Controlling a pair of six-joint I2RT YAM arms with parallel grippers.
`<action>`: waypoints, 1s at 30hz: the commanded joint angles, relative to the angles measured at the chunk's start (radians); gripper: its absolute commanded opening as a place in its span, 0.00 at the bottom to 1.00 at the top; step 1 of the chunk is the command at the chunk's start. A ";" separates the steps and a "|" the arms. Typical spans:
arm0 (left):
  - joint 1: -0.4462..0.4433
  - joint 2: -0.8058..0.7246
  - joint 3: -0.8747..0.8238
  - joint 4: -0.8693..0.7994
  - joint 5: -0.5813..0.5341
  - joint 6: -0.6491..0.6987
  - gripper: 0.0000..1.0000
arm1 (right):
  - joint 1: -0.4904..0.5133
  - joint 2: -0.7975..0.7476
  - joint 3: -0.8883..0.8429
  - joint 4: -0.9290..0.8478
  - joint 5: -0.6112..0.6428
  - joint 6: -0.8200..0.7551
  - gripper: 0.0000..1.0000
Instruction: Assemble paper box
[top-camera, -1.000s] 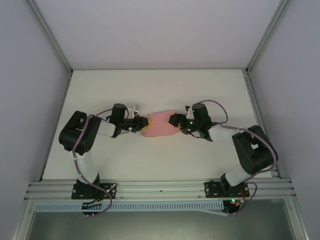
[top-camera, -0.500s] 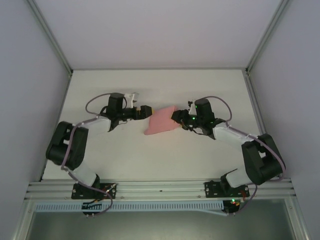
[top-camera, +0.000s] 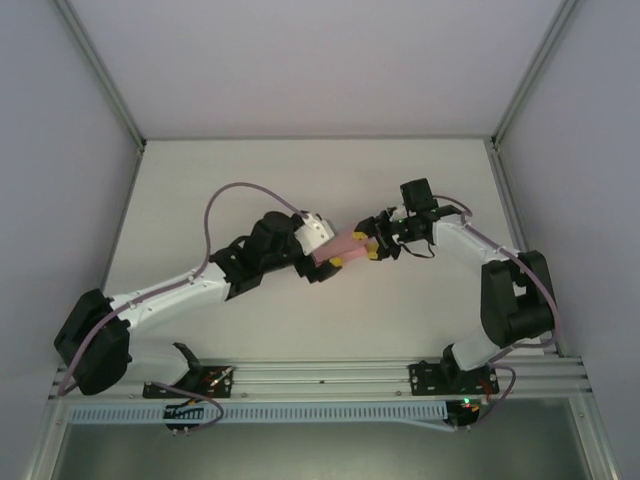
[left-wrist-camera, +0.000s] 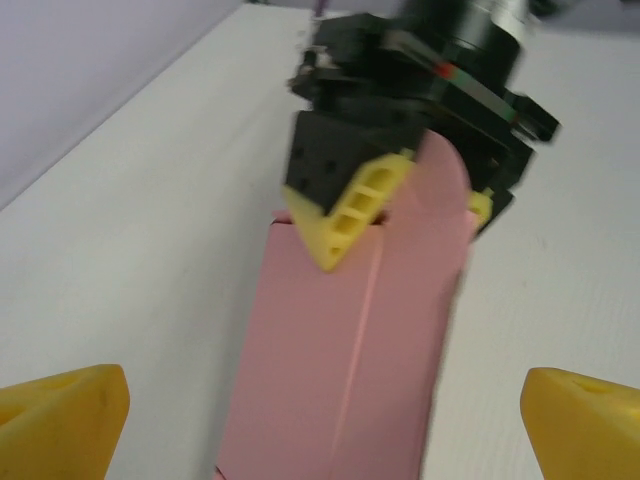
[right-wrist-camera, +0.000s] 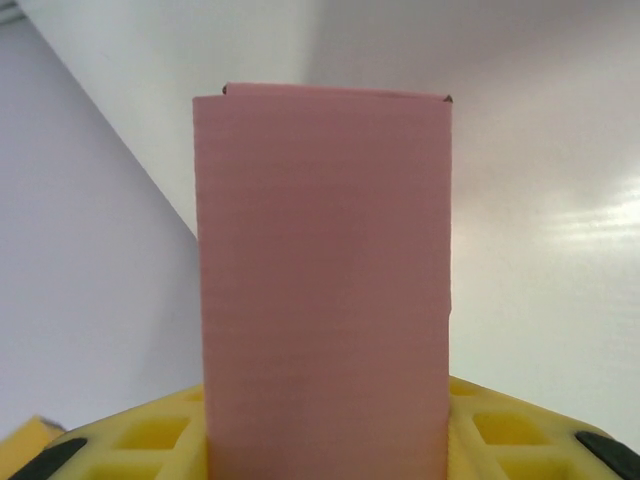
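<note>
My right gripper is holding the paper box beside its rounded flap. My left gripper needs to take the box's other end (left-wrist-camera: 322, 440), so that my right gripper is free to pinch the flap.
The paper box (top-camera: 338, 247) is a folded pink cardboard sleeve, held off the table between the two arms. My right gripper (top-camera: 365, 243) is shut on its right end. In the right wrist view the paper box (right-wrist-camera: 322, 280) rises straight up from between the yellow fingers (right-wrist-camera: 500, 430). The left wrist view has the paper box (left-wrist-camera: 350, 340) running away from me to the right gripper's yellow finger (left-wrist-camera: 355, 208), with one rounded flap beside it. My left gripper (left-wrist-camera: 325, 430) is open, its yellow fingertips (left-wrist-camera: 60, 415) wide on both sides of the box's near end.
The white table (top-camera: 300, 180) is bounded by grey side walls and slanted metal posts at the back corners. An aluminium rail (top-camera: 320, 375) runs along the near edge, where both arm bases are bolted.
The left arm has stretched out to the right, bringing its open gripper around the box's left end. The right gripper has turned and raised the box, which now shows much narrower from above.
</note>
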 joint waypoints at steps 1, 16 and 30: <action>-0.047 0.041 0.023 -0.095 -0.177 0.164 1.00 | -0.010 0.011 0.028 -0.073 -0.103 0.046 0.39; -0.098 0.223 0.079 -0.182 -0.351 0.163 0.89 | -0.038 0.031 0.030 -0.088 -0.157 0.051 0.44; -0.086 0.185 0.088 -0.223 -0.320 0.227 0.36 | -0.084 -0.080 0.085 -0.170 0.041 -0.202 0.99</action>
